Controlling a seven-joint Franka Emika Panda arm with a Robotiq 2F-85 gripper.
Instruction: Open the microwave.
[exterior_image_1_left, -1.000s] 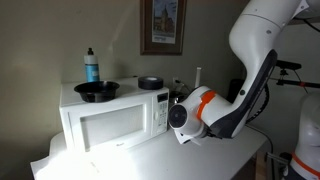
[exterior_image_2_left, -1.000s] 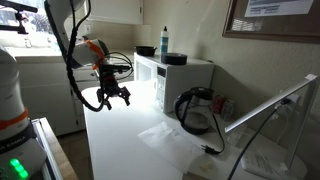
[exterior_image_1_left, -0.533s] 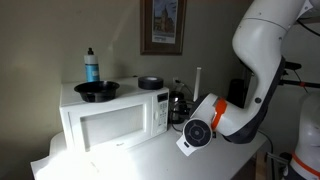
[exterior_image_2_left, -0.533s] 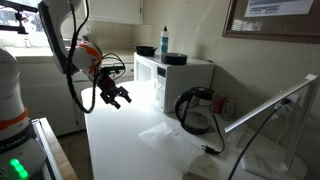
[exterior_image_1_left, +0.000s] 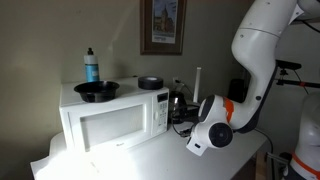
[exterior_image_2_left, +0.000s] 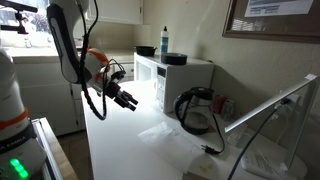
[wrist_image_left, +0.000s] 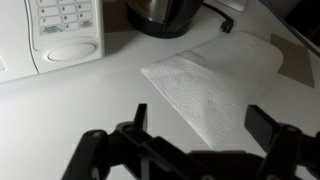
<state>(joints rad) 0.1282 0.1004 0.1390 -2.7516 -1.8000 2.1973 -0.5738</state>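
Next, my gripper will go to the microwave's large button (exterior_image_1_left: 162, 128) (wrist_image_left: 72, 50) below the keypad and close just in front of it, ready to press.
The white microwave (exterior_image_1_left: 110, 120) stands on the white counter with its windowed door shut; its control panel is at the right end. In an exterior view it shows end-on (exterior_image_2_left: 170, 82). The wrist view shows the panel's keypad and large button (wrist_image_left: 65, 35) at top left. My gripper (exterior_image_2_left: 126, 100) is open and empty, held in the air in front of the microwave's panel side, apart from it. In the wrist view the two dark fingers (wrist_image_left: 205, 125) frame bare counter and a paper towel. In an exterior view only the wrist (exterior_image_1_left: 205, 135) shows.
A black bowl (exterior_image_1_left: 96, 91), a blue bottle (exterior_image_1_left: 91, 66) and a roll of black tape (exterior_image_1_left: 151, 83) sit on the microwave. A dark kettle (exterior_image_2_left: 193, 110) with cord stands beside it. A white paper towel (wrist_image_left: 215, 80) lies on the counter (exterior_image_2_left: 130, 150).
The arm has swung away from the microwave's panel and lowered; the wrist turned so the gripper now points toward the microwave. The door has stayed shut.
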